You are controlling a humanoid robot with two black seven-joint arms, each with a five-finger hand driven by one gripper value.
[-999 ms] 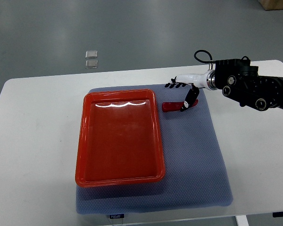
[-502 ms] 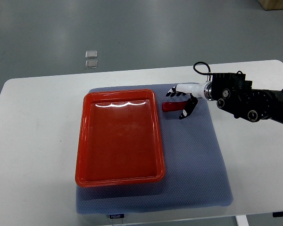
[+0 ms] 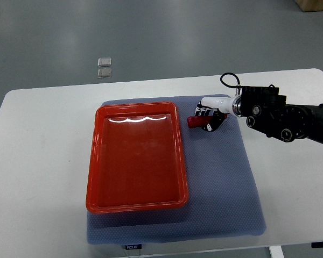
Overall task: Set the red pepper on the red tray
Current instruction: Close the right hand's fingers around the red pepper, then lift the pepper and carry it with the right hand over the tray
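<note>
The red pepper will go down just beyond the middle of the red tray [image 3: 138, 147], toward its far edge, as I set it there with my right gripper.
The red pepper [image 3: 195, 122] lies on the blue-grey mat just right of the red tray's [image 3: 97, 161] upper right corner. My right hand [image 3: 209, 117] comes in from the right edge, and its fingers curl around the pepper, covering its right part. Only the pepper's left end shows past the fingers. The tray holds nothing and lies flat on the mat. The left arm does not show.
The blue-grey mat [image 3: 226, 183] covers the middle of the white table [image 3: 37, 177]. Two small clear squares [image 3: 104, 66] lie on the floor beyond the table's far edge. My right forearm [image 3: 285, 119] stretches over the table's right side.
My right hand's fingers, spread above the pepper a second ago, have lowered and closed around it. The hand has shifted slightly left. The pepper stays on the mat.
</note>
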